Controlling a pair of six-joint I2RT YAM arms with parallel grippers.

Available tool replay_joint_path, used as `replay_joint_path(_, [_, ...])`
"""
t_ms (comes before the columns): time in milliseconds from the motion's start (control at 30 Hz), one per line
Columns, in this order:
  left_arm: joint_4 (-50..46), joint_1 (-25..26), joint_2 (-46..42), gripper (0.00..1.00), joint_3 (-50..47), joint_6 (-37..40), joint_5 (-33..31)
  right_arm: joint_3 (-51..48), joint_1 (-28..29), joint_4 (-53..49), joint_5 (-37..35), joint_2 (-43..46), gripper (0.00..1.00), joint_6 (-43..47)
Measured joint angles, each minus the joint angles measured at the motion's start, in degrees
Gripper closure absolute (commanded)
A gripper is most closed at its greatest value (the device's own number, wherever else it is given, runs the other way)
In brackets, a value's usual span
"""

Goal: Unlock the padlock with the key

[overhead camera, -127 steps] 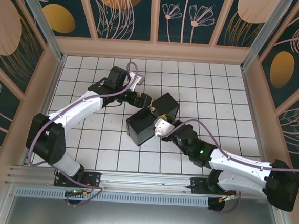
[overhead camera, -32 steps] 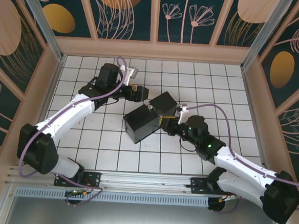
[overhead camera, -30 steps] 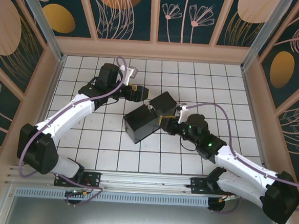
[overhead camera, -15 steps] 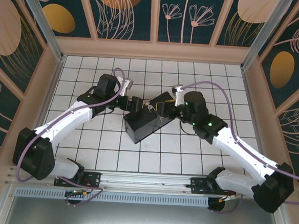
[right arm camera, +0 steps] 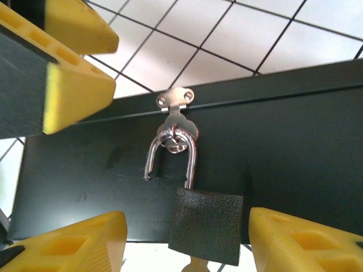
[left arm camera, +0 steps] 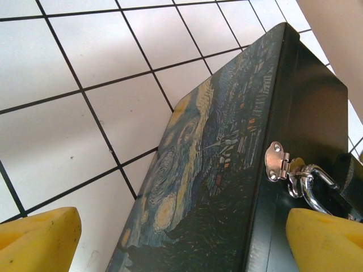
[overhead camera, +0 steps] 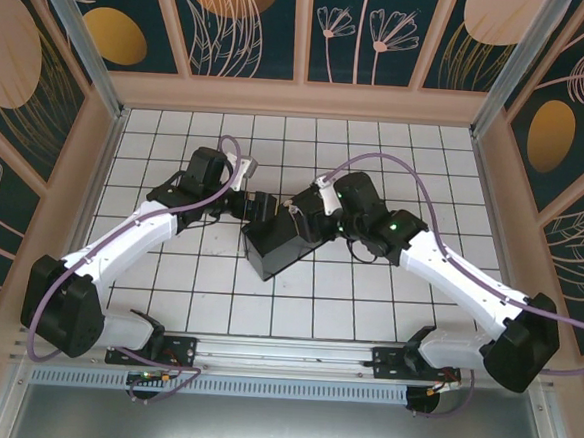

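Observation:
The bend of the open shackle is still hanging in the hasp, so next my right gripper grabs the padlock body point(right arm camera: 206, 226) and works the shackle's loose end toward the hasp.
The padlock point(right arm camera: 207, 226) has a dark grainy body and hangs from the silver hasp point(right arm camera: 176, 99) of the black box point(right arm camera: 283, 141). Its silvery shackle point(right arm camera: 193, 158) stands open, with its left end free of the body. The key point(right arm camera: 195, 265) pokes out under the padlock body. My right gripper point(right arm camera: 187, 245) is open, its yellow fingers point(right arm camera: 68, 243) on either side of the padlock and apart from it. My left gripper point(left arm camera: 181, 243) is open astride the box's painted lid point(left arm camera: 215, 170), and the shackle point(left arm camera: 311, 184) shows at its right. From above, the left gripper is at the box's far left side, and the right one is over its right part.
The black box point(overhead camera: 275, 246) lies askew in the middle of the white tiled floor point(overhead camera: 207, 293). Wooden walls point(overhead camera: 300, 97) enclose the floor on three sides. The left gripper's yellow fingers point(right arm camera: 62, 68) sit close to the hasp in the right wrist view.
The right arm has swung from the box's near right side to over its right end, by the padlock. The left gripper has come in against the box's left end.

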State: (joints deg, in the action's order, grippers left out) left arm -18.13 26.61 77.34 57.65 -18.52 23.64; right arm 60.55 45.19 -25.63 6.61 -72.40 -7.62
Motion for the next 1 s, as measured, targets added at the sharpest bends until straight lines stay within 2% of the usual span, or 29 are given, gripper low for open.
replay_joint_path(200, [0.0,0.0,0.0,0.08,0.0,0.0,0.2,3.2,2.6,-2.6,-4.4,-3.8,0.42,0.4])
replay_joint_path(500, [0.0,0.0,0.0,0.1,0.0,0.2,0.7,7.9,4.1,-7.8,-10.0,-7.6,0.6,1.1])
replay_joint_path(767, [0.0,0.0,-0.2,0.11,-0.1,0.2,1.9,12.4,7.1,-12.8,-16.7,-11.1,0.6,-2.6])
replay_joint_path(867, [0.0,0.0,-0.2,0.11,-0.1,0.2,2.3,14.3,8.2,-14.7,-18.4,-12.5,0.52,-4.9])
replay_joint_path(1000, [0.0,0.0,-0.2,0.11,-0.1,0.2,2.6,16.5,9.3,-16.7,-19.5,-14.2,0.52,-6.0])
